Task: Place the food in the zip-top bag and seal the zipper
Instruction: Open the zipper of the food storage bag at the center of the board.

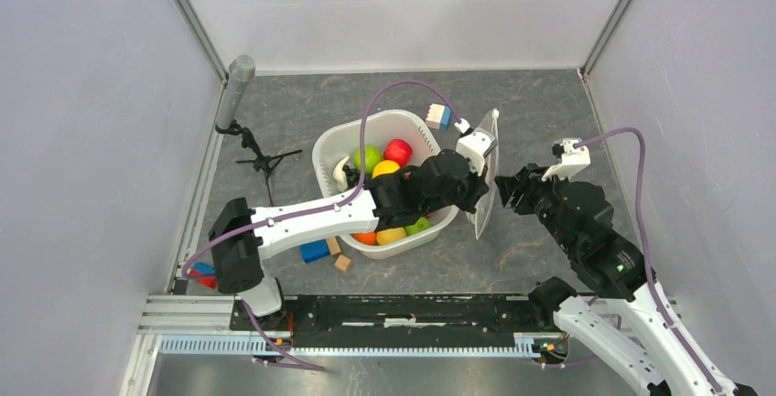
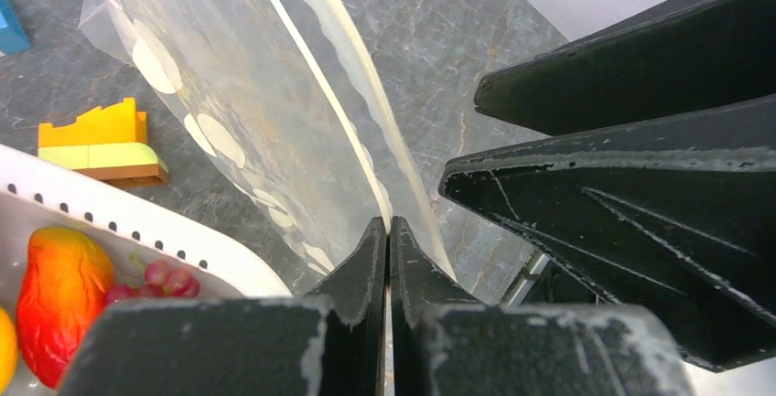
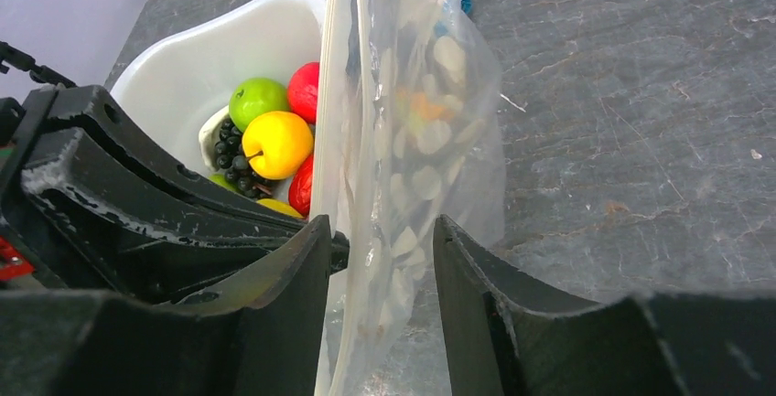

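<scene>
Next, my right gripper pinches the bag's far edge point(image 3: 368, 167) and pulls away, because the bag's opening is narrow with my left gripper on the bag's edge by the tub.
The zip-top bag point(image 1: 486, 176), clear with white dots, hangs upright just right of the white tub point(image 1: 329, 154). My left gripper point(image 1: 478, 186) reaches over the tub and is shut on the bag's edge at the zipper point(image 2: 311, 76); the jaws meet on the strip in the left wrist view point(image 2: 388, 227). My right gripper point(image 1: 506, 190) is open, with the bag point(image 3: 412, 140) hanging between its fingers point(image 3: 380, 240), not pinched. The food lies in the tub: a green apple point(image 3: 256, 99), a yellow fruit point(image 3: 274, 140), a red one point(image 3: 307, 90), and grapes point(image 2: 160, 277).
A grey cylinder point(image 1: 240, 76) and a small black tripod point(image 1: 261, 158) stand at the left wall. A blue block point(image 1: 314, 251) and a wooden cube point(image 1: 342, 263) lie in front of the tub. Stacked blocks point(image 1: 439, 115) sit behind it. Walls enclose three sides.
</scene>
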`<state>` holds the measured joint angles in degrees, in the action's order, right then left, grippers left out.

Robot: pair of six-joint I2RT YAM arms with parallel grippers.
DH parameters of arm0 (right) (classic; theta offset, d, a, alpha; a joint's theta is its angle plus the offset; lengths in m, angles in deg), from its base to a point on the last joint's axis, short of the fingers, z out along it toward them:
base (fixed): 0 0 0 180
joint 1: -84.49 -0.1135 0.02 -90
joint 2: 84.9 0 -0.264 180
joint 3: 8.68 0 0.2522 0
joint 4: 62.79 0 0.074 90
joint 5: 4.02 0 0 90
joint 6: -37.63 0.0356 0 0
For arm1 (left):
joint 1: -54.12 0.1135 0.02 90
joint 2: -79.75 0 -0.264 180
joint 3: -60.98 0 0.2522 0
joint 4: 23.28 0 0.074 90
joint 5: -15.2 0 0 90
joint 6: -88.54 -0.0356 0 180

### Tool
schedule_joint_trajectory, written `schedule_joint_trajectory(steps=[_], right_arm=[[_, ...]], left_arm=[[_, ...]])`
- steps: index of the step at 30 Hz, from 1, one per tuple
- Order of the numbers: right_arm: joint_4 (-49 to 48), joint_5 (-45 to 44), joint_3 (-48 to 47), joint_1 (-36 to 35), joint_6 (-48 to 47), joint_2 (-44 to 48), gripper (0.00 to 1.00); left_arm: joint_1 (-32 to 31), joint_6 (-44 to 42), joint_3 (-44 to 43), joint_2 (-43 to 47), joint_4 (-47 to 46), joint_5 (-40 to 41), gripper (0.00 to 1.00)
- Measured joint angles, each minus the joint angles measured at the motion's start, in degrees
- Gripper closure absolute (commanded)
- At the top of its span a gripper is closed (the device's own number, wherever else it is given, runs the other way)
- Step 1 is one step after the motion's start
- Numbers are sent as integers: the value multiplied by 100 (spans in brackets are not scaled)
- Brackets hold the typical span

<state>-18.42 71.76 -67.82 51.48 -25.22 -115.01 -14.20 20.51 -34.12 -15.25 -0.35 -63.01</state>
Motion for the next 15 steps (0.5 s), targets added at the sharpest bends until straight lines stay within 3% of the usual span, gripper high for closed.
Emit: schedule_joint_trajectory(steps=[15], right_arm=[[164, -81, -153, 0, 13, -675, 53]], left_arm=[[-131, 0, -142, -190, 192, 472, 98]])
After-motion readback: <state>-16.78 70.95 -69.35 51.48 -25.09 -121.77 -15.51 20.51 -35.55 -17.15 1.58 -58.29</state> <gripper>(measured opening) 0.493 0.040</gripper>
